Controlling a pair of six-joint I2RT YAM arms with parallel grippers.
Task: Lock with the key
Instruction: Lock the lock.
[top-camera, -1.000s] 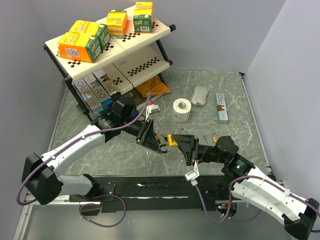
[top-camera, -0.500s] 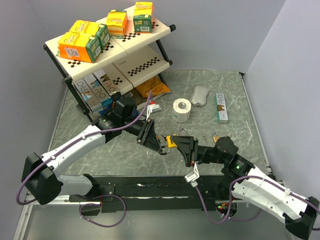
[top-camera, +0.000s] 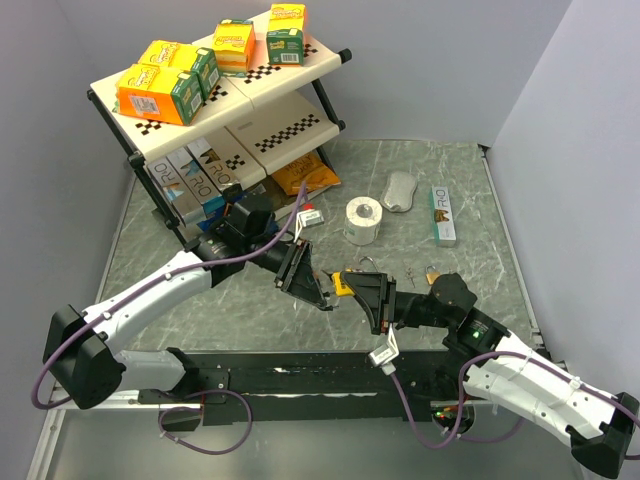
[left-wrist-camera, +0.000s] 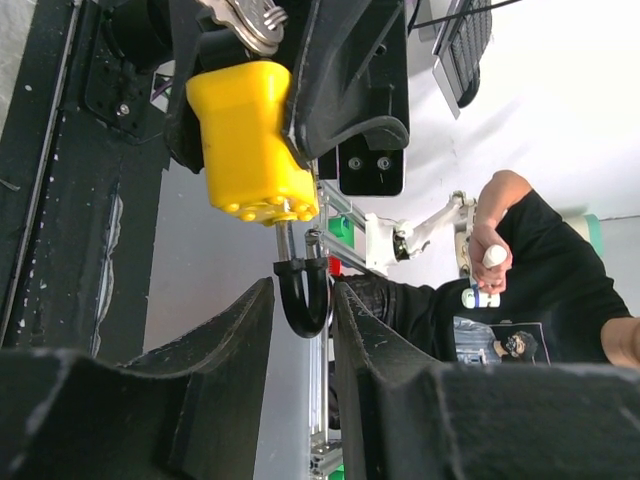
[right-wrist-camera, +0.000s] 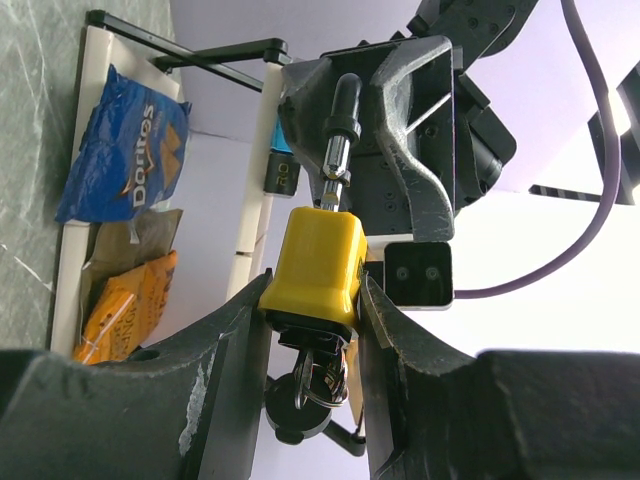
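With the shackle's short leg outside the padlock and my right gripper rolled far over, I should open it, roll it back and retake the yellow body (left-wrist-camera: 254, 140).
A yellow padlock (top-camera: 343, 283) is held in the air between the two arms, above the table's front middle. My right gripper (right-wrist-camera: 312, 300) is shut on its yellow body (right-wrist-camera: 318, 265). A key on a ring (right-wrist-camera: 320, 385) sticks out of the lock's bottom end, between the right fingers. My left gripper (left-wrist-camera: 302, 310) is shut on the black shackle (left-wrist-camera: 302, 295), which stands out from the yellow body (left-wrist-camera: 250, 130) on its metal leg. In the top view the left gripper (top-camera: 325, 297) meets the right gripper (top-camera: 350, 285) tip to tip.
A three-tier rack (top-camera: 290, 135) with juice boxes, cartons and chip bags (top-camera: 305, 177) stands at the back left. A paper roll (top-camera: 363, 220), a grey pad (top-camera: 400, 190), a long box (top-camera: 442, 214) and small metal pieces (top-camera: 428, 272) lie on the table.
The left arm has edged slightly right toward the right gripper. The padlock stays held between both grippers.
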